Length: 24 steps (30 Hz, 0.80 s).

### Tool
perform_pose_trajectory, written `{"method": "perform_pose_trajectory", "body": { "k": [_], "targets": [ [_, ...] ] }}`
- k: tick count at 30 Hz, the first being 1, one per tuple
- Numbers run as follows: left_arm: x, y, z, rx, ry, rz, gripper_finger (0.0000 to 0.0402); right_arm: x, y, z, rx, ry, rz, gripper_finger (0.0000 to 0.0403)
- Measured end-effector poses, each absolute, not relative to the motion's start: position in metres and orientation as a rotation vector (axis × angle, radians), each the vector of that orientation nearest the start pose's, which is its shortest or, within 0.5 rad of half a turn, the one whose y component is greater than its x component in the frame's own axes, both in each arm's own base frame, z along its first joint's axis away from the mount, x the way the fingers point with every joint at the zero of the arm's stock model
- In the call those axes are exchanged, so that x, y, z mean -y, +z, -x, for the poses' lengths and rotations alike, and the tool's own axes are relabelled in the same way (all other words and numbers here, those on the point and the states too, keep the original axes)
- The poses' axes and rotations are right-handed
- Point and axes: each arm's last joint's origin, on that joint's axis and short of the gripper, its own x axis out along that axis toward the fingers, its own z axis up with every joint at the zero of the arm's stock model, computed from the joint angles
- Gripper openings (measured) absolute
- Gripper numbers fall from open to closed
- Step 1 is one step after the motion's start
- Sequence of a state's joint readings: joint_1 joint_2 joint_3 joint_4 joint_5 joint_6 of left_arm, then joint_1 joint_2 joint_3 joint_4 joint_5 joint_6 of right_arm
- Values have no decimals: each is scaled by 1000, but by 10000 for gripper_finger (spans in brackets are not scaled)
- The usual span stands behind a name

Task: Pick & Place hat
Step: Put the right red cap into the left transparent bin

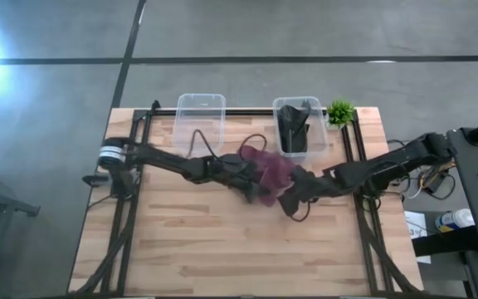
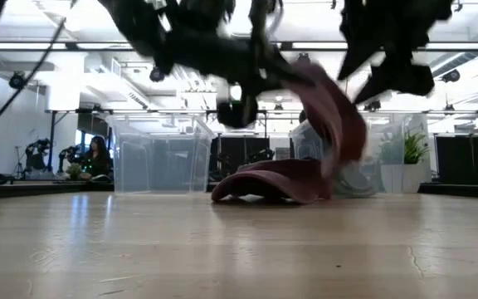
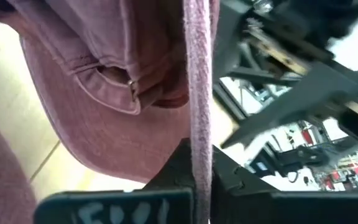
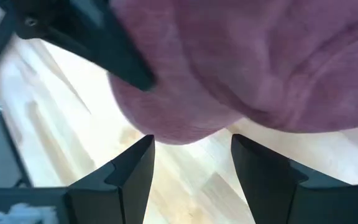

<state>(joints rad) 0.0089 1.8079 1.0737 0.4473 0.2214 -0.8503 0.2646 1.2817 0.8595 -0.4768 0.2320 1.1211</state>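
Observation:
My left gripper is going to release the maroon hat inside the empty clear bin (image 1: 205,136), toward the side that faces the dark-filled bin. The hat now hangs from my left gripper, near the bins.
The maroon cloth hat (image 1: 270,172) is raised over the table's middle, just near of the two bins. In the low view the hat (image 2: 338,116) is raised, and a second maroon hat (image 2: 264,184) rests on the wood. My left gripper (image 1: 251,184) reaches in from the left and is shut on the hat. In the left wrist view the hat's inside with a small strap buckle (image 3: 129,84) shows. My right gripper (image 1: 291,199) hovers open at the hat's near-right side. Its fingers (image 4: 135,168) stand just short of the hat (image 4: 229,68), above the wood. My left gripper (image 3: 197,171) pinches a thin edge of the hat (image 3: 197,124) between its two fingers, and the cloth runs on as a narrow band past them. It comes in from the table's left, slanting down. The held hat is raised, while another maroon hat (image 2: 260,189) stays on the table.
At the far edge stand an empty clear bin (image 1: 200,116) and a second clear bin (image 1: 299,124) that holds something dark. A small green plant (image 1: 340,112) is at the far right corner. Bare wood (image 1: 222,241) fills the table's near half.

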Motion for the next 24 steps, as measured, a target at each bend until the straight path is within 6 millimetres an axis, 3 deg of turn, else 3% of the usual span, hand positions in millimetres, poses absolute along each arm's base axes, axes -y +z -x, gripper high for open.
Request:
{"method": "perform_pose_trajectory", "body": {
  "k": [6, 10, 14, 19, 22, 24],
  "targets": [
    [3, 273, -353, -370, 1, 754, 7, -57, 284, -229, -645, -481, -768, 209],
    [-5, 318, -303, -340, 158, 671, 7, -51, 309, -220, -577, -528, -702, 209],
    [-19, 347, -249, -325, 370, 587, 6, -43, 322, -220, -536, -563, -654, 209],
    [-51, 357, -202, -292, 613, 526, 6, -36, 322, -233, -549, -598, -623, 209],
    [-72, 344, -195, -315, 654, 533, 6, -34, 320, -244, -562, -604, -603, 209],
    [-86, 324, -194, -377, 657, 578, 6, -34, 319, -253, -566, -600, -601, 209]
  ]
}}
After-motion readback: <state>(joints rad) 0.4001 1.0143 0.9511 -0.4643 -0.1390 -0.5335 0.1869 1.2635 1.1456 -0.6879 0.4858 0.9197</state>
